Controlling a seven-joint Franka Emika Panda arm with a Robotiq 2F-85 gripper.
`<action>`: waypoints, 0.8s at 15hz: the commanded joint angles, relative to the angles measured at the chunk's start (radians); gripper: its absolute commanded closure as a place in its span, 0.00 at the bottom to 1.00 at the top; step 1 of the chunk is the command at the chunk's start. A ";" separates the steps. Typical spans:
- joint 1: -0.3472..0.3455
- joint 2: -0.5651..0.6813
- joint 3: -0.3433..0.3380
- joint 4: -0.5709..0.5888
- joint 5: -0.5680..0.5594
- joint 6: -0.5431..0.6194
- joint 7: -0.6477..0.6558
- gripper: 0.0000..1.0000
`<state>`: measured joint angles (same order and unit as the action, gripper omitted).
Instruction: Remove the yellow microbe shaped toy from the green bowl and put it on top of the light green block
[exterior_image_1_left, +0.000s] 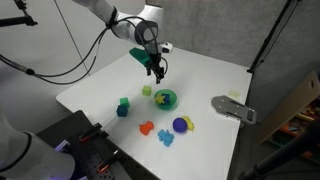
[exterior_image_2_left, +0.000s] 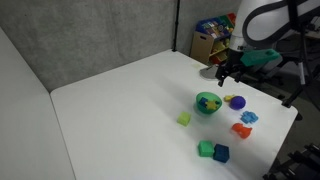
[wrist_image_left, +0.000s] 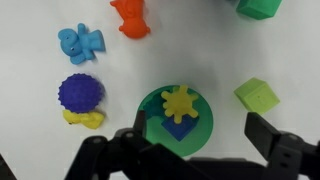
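I need to next lower my gripper to the yellow microbe shaped toy's body (exterior_image_1_left: 161, 99) (wrist_image_left: 180, 104), next to the blue piece in the green bowl, and close it there.
The yellow microbe shaped toy (wrist_image_left: 180, 102), a spiky yellow piece, lies in the green bowl (wrist_image_left: 203, 130) beside a blue piece (wrist_image_left: 178, 128). The bowl shows in both exterior views (exterior_image_1_left: 165, 100) (exterior_image_2_left: 207, 104). The light green block (wrist_image_left: 258, 95) stands on the white table just beside the bowl, and shows in both exterior views (exterior_image_1_left: 147, 90) (exterior_image_2_left: 185, 119). My gripper (wrist_image_left: 200, 142) is open and empty. It hangs above the bowl, with one finger over the bowl's edge and the other near the block. It also shows in both exterior views (exterior_image_1_left: 155, 68) (exterior_image_2_left: 228, 72).
A purple ball (wrist_image_left: 80, 94) with another small yellow piece (wrist_image_left: 84, 119), a blue toy (wrist_image_left: 82, 43) and a red toy (wrist_image_left: 131, 18) lie in front of the bowl. A darker green cube (exterior_image_1_left: 124, 102) and a blue cube (exterior_image_1_left: 122, 111) stand together. A grey object (exterior_image_1_left: 233, 108) sits at the table edge.
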<state>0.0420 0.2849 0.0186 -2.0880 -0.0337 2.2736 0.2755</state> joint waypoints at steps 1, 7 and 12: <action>0.031 0.120 -0.026 0.092 -0.020 0.005 0.072 0.00; 0.076 0.278 -0.073 0.189 -0.034 0.021 0.132 0.00; 0.108 0.394 -0.109 0.278 -0.043 0.013 0.165 0.00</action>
<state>0.1256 0.6118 -0.0652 -1.8854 -0.0506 2.2980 0.3985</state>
